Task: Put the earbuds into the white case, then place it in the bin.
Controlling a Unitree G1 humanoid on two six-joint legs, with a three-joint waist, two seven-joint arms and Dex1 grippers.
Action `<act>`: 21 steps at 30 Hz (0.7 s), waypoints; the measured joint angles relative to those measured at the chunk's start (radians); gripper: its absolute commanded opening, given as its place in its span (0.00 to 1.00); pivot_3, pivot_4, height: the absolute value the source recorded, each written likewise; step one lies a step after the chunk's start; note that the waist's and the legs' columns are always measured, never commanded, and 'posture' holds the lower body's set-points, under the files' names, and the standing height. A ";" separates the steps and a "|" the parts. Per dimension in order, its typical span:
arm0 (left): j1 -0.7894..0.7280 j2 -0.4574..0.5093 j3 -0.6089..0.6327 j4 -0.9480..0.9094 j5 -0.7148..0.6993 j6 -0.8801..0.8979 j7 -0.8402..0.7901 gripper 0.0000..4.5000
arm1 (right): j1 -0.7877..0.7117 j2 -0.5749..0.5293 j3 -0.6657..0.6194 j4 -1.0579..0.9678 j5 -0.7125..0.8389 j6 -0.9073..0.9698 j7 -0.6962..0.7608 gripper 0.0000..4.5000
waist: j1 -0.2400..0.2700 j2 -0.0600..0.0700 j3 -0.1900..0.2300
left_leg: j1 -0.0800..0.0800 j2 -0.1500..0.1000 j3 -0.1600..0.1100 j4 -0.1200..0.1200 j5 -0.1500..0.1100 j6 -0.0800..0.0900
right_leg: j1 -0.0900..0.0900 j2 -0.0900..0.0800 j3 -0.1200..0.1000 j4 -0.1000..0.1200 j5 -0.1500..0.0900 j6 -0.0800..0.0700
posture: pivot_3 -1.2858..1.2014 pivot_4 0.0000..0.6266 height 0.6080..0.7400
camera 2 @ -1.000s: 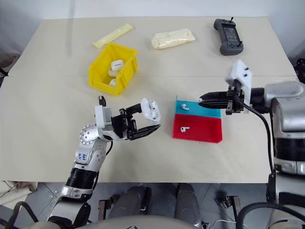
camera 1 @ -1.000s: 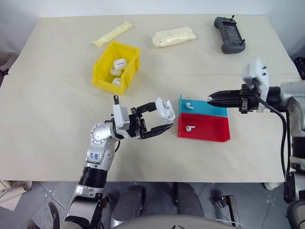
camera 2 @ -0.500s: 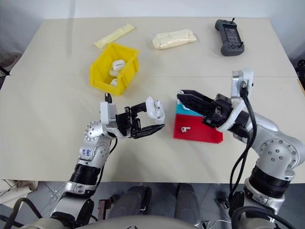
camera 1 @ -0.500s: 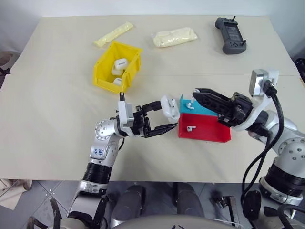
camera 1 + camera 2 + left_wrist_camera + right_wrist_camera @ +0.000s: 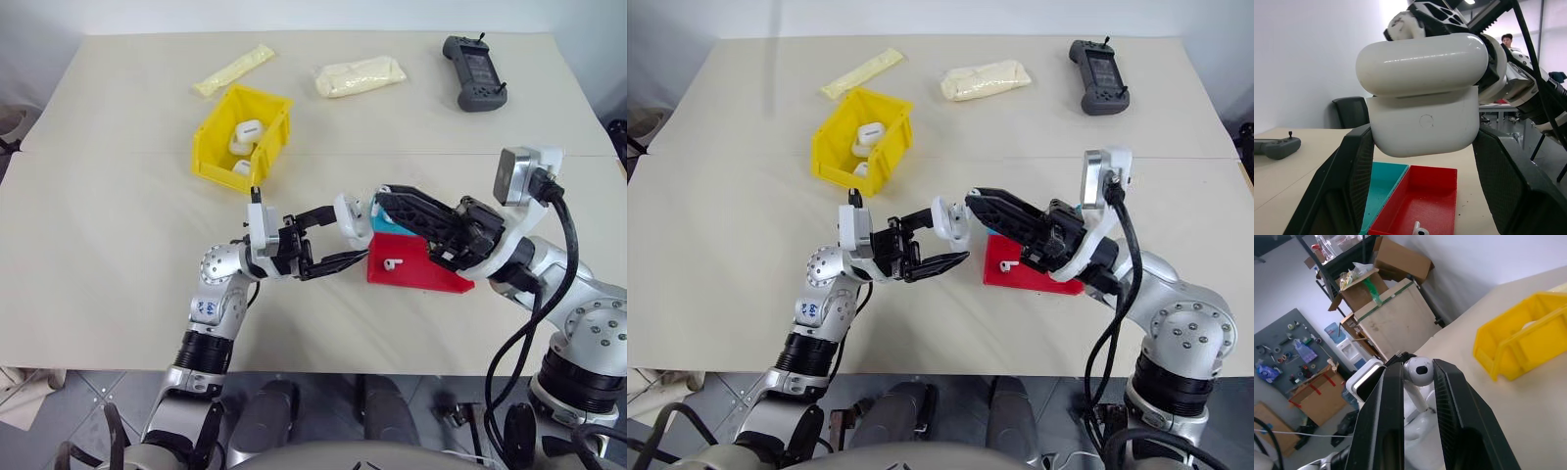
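I will let go of the earbud with my right gripper inside the open top of the white case point(image 5: 361, 216) point(image 5: 1423, 406) that my left gripper holds.
My left gripper point(image 5: 343, 236) is shut on the white case point(image 5: 352, 217), held above the table with its lid flipped up. In the left wrist view the white case point(image 5: 1422, 122) sits between the two black fingers point(image 5: 1349, 176). My right gripper point(image 5: 382, 197) is shut on one of the earbuds point(image 5: 1418, 373), with its tips right beside the case's open top. Another earbud point(image 5: 393, 263) lies in the red tray point(image 5: 426, 281). The yellow bin point(image 5: 212, 160) stands further back to the left and holds a few white cases point(image 5: 245, 132).
A blue tray point(image 5: 389, 224) adjoins the red one, mostly hidden under my right arm. Two pale yellow packets point(image 5: 231, 70) point(image 5: 357, 74) and a black controller point(image 5: 473, 70) lie at the table's far side.
My right gripper has swung left from over the blue tray, carrying the earbud up to the case. The left gripper with the case has stayed where it was.
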 measured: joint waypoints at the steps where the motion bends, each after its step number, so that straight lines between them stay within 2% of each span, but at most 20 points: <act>1: 0.000 0.000 0.000 0.000 0.000 0.001 0.000 0.60 | 0.007 -0.004 0.009 -0.003 0.005 -0.003 -0.003 0.13 | 0.000 0.000 0.000 | 0.000 0.000 0.000 0.000 0.000 0.000 | 0.000 0.000 0.000 0.000 0.000 0.000 | 0.52 0.24 1.00; 7: 0.000 0.000 -0.001 0.000 0.004 0.003 0.005 0.60 | 0.050 -0.051 0.062 -0.014 0.008 -0.048 -0.008 0.13 | 0.000 0.000 0.000 | 0.000 0.000 0.000 0.000 0.000 0.000 | 0.000 0.000 0.000 0.000 0.000 0.000 | 0.52 0.24 1.00; 21: 0.000 0.002 0.001 0.003 0.009 0.004 0.008 0.60 | 0.087 -0.082 0.153 -0.025 -0.056 -0.164 0.016 0.13 | 0.001 0.000 0.000 | 0.000 0.000 0.000 0.000 0.000 0.000 | 0.000 0.000 0.000 0.000 0.000 0.000 | 0.52 0.24 1.00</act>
